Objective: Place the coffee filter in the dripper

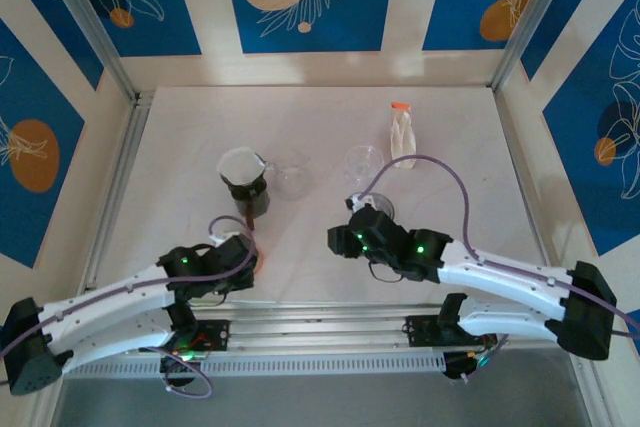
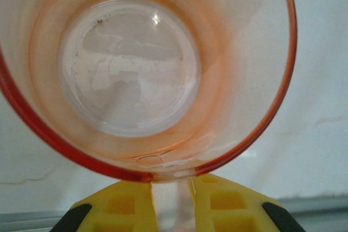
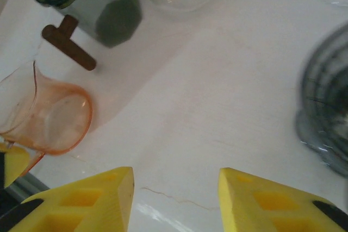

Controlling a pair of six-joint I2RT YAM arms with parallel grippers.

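The robot's left gripper should set the orange see-through cup down on the table (image 1: 332, 239) next to the grey ribbed glass piece.
A dark glass dripper (image 1: 246, 192) with a brown wooden handle stands at mid-table, and the white coffee filter (image 1: 240, 162) sits in its mouth. The right wrist view catches the dripper (image 3: 103, 9) at top left. My right gripper (image 1: 342, 237) (image 3: 175, 199) hovers open over bare table to the dripper's right, with nothing between its fingers. My left gripper (image 1: 243, 255) (image 2: 173, 186) is shut on the clear handle of an orange see-through cup (image 2: 147, 69) (image 1: 250, 239) (image 3: 51, 115), just in front of the dripper.
A clear glass cup (image 1: 292, 175) stands right of the dripper, and another (image 1: 360, 159) stands farther right. A pale bag with an orange clip (image 1: 402, 137) lies at the back. A grey ribbed glass piece (image 3: 326, 112) (image 1: 376, 207) sits close by my right gripper.
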